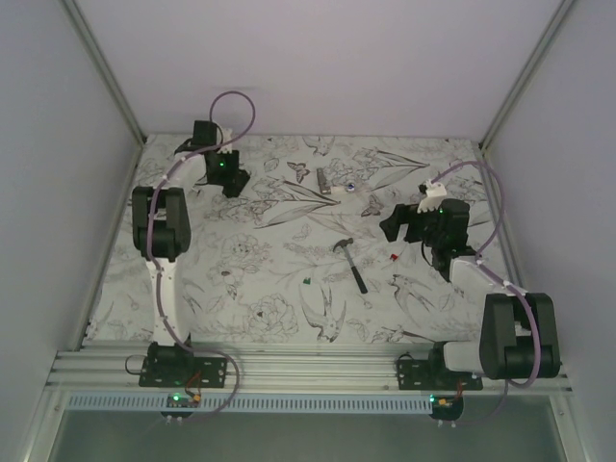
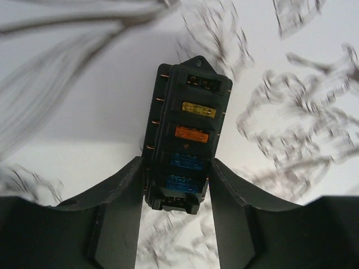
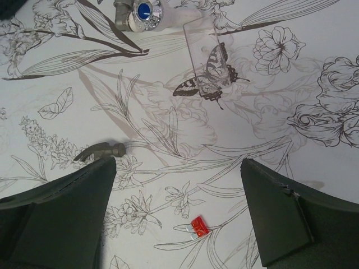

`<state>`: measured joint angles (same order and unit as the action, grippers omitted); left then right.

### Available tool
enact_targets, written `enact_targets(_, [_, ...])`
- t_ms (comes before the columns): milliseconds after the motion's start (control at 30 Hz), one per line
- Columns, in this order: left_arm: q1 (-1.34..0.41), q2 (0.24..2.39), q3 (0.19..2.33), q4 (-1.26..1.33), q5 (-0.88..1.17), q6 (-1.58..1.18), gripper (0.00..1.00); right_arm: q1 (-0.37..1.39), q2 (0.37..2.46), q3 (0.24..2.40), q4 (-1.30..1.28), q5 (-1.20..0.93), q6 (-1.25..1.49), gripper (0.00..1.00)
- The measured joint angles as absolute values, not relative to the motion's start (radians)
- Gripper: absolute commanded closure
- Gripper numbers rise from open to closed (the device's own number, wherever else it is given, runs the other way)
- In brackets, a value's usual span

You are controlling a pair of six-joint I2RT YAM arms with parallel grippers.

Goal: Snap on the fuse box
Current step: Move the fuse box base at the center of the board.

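Note:
Next, I set the fuse box down with my left gripper on the floral cloth (image 1: 274, 272) next to the small green fuse.
The fuse box (image 2: 188, 134) is a black oblong block with a yellow, an orange and two blue fuses in a row on its face. Its near end sits between the two dark fingers of my left gripper (image 2: 176, 162), which press against its sides. The box looks sharp while the printed table behind it is smeared. In the top view my left gripper (image 1: 234, 183) is at the far left of the table and covers the box. My right gripper (image 3: 178, 162) hangs open over the table at the right, nothing between its fingers.
A small red fuse (image 3: 199, 226) lies on the floral cloth below the right gripper. A clear plastic cover (image 3: 206, 61) and a metal part with a blue cap (image 3: 143, 11) lie beyond it. The hammer (image 1: 351, 262) lies mid-table, and a grey oblong piece (image 1: 324, 180) lies farther back.

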<state>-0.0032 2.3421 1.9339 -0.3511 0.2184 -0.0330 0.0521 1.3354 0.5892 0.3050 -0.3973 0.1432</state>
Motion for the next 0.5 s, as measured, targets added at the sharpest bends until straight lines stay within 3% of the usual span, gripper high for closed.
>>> enact_targets(500, [-0.265,1.813,1.27,-0.36,0.046,-0.176,0.64,0.097,1.346,0.591,0.293,-0.432,0.24,0.0])
